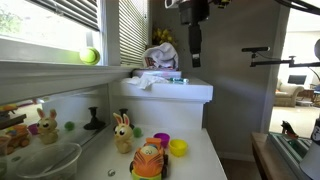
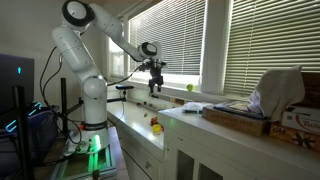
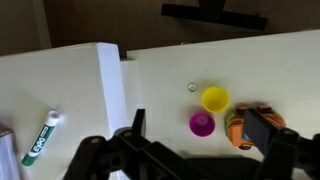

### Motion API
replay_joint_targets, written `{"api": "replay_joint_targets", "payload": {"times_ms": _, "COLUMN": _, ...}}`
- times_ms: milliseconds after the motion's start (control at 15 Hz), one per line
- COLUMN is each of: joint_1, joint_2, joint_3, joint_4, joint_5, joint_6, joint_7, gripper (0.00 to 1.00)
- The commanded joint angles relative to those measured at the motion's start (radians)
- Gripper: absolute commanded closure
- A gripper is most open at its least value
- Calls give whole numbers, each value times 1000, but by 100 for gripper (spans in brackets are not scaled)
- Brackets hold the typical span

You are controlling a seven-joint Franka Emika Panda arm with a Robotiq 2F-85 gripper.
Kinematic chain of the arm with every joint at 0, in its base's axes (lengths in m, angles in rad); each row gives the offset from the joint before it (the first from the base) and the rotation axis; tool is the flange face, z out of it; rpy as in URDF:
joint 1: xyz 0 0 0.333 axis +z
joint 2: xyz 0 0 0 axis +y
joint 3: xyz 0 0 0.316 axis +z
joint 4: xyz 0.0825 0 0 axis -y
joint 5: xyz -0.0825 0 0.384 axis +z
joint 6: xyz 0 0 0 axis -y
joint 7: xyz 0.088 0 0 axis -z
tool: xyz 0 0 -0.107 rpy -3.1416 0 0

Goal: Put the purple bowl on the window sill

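Observation:
The purple bowl is beside the yellow bowl. Next, my gripper closes across the rim of the purple bowl (image 1: 162, 134) (image 3: 202, 124), with one finger on each opposite side.
The purple bowl (image 1: 161, 140) sits on the low white counter next to a yellow bowl (image 1: 178, 148). In the wrist view the purple bowl (image 3: 202, 123) lies far below, between my two fingers. My gripper (image 1: 193, 58) hangs high above the counter, open and empty. It also shows in an exterior view (image 2: 155, 86) and in the wrist view (image 3: 196, 120). The window sill (image 1: 40, 68) runs below the slatted blinds and carries a green ball (image 1: 89, 56). The sill also shows in an exterior view (image 2: 203, 96).
A white countertop block (image 1: 170, 91) holds a green-white tube (image 3: 42, 137) and a cloth pile (image 1: 160, 55). An orange toy (image 3: 240, 128) lies beside the bowls. A bunny figure (image 1: 122, 132) and a clear plastic bowl (image 1: 45, 160) are on the counter.

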Motion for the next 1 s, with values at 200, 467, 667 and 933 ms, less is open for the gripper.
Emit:
{"api": "replay_joint_targets", "payload": {"times_ms": 200, "joint_1": -17, "joint_2": 160, "joint_3": 33, "joint_4": 34, "joint_5": -29, "joint_6": 50, "joint_7": 307, "gripper": 0}}
{"api": "replay_joint_targets", "payload": {"times_ms": 467, "joint_1": -21, "joint_2": 232, "joint_3": 28, "joint_4": 19, "joint_5": -32, "joint_6": 193, "joint_7": 445, "gripper": 0}}
{"api": "replay_joint_targets", "payload": {"times_ms": 667, "joint_1": -42, "joint_2": 281, "joint_3": 25, "joint_4": -17, "joint_5": -107, "joint_6": 381, "joint_7": 547, "gripper": 0}}
{"api": "replay_joint_targets", "payload": {"times_ms": 933, "joint_1": -53, "joint_2": 359, "joint_3": 1, "joint_4": -41, "joint_5": -169, "joint_6": 550, "joint_7": 651, "gripper": 0}}
